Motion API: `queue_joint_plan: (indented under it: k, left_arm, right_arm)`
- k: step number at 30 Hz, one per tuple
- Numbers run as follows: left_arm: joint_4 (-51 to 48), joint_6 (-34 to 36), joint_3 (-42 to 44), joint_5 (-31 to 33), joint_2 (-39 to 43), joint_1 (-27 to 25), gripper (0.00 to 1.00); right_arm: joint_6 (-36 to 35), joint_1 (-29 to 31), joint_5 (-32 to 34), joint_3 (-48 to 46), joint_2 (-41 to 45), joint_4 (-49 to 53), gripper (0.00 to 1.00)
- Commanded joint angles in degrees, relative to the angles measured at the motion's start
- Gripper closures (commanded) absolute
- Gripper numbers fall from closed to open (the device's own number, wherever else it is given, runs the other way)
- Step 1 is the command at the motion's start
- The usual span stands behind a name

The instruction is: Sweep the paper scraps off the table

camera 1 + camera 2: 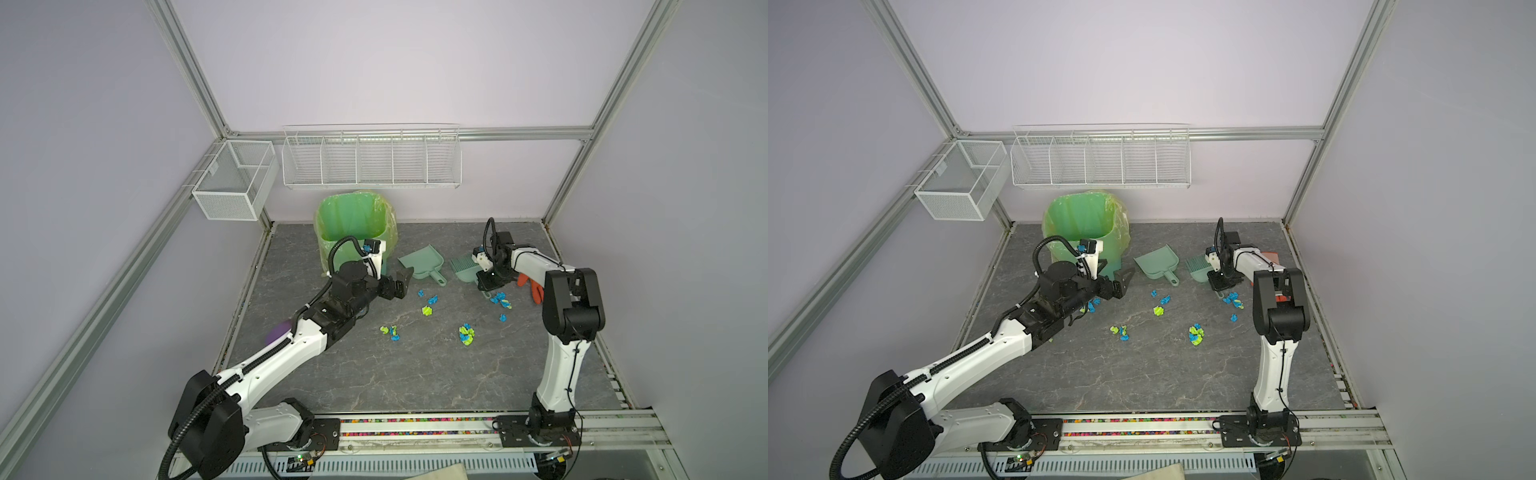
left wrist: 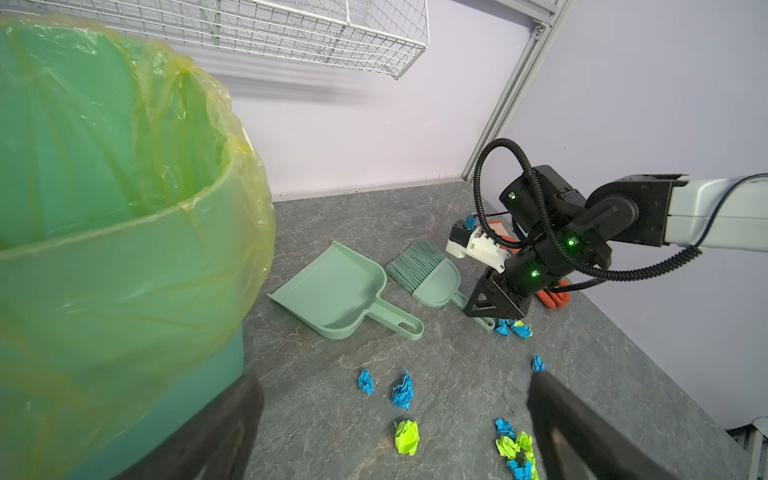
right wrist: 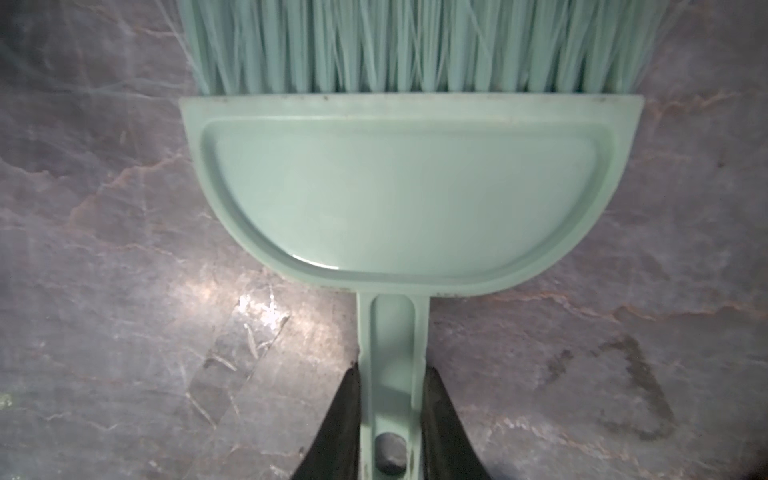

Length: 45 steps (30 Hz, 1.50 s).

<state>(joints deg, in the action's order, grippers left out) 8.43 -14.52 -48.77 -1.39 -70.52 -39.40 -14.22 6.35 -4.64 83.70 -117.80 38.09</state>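
Note:
Next, the left gripper takes hold of the mint-green brush by its head's side edge [image 2: 420,299], next to the bristles, on the side of the dustpan.
Paper scraps, tiny blue and lime-green wads [image 1: 427,310] [image 1: 1196,334] [image 2: 406,436], lie scattered over the middle of the dark veined table [image 1: 415,374]. A mint-green brush [image 1: 463,268] [image 1: 1198,266] [image 3: 399,187] lies flat at the back right. My right gripper [image 1: 484,286] [image 3: 392,374] points down, its black fingers pressed against both sides of the brush handle. A matching dustpan [image 1: 419,262] [image 2: 336,291] lies just left of the brush. My left gripper [image 1: 401,282] [image 2: 392,382] hangs open and empty beside the bin, short of the dustpan handle.
A green-lined bin [image 1: 353,224] [image 2: 124,249] stands at the back, close to my left wrist. An orange glove [image 1: 536,291] lies behind the right arm. Two white wire baskets [image 1: 372,158] [image 1: 235,178] hang on the back and left walls.

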Motion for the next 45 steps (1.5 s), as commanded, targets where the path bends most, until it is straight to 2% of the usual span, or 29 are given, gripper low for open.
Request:
queue_joint_plan:
  k: [1, 18, 21, 27, 34, 45]
  left_arm:
    - [-0.25, -0.35, -1.66, 0.15, -0.62, -0.24, 0.01]
    - [-3.15, 0.93, -3.52, 2.09, -1.63, -0.24, 0.01]
    - [-2.92, -0.18, -3.48, 1.86, -1.79, -0.24, 0.01]
    - [-2.27, -1.73, -3.45, 1.28, -2.83, -0.24, 0.01]
    - [-4.55, -4.64, -7.13, 0.73, -5.43, -0.24, 0.01]
    - [-4.93, -9.02, -12.42, -3.45, -12.07, -1.35, 0.01]
  right_arm:
    - [2.42, -0.06, -2.87, -0.64, -0.10, 2.25, 0.84]
    - [10.85, -0.10, -3.70, -4.43, 8.99, -2.90, 0.89]
    - [12.85, -0.11, -3.49, -5.53, 10.51, -3.42, 0.93]
    - [14.29, -0.07, -4.38, -8.22, 14.67, -4.12, 0.93]
    - [15.63, -0.02, -6.00, -12.54, 20.69, -6.18, 0.92]
    - [18.27, 1.25, -7.78, -18.41, 31.06, -8.60, 0.93]
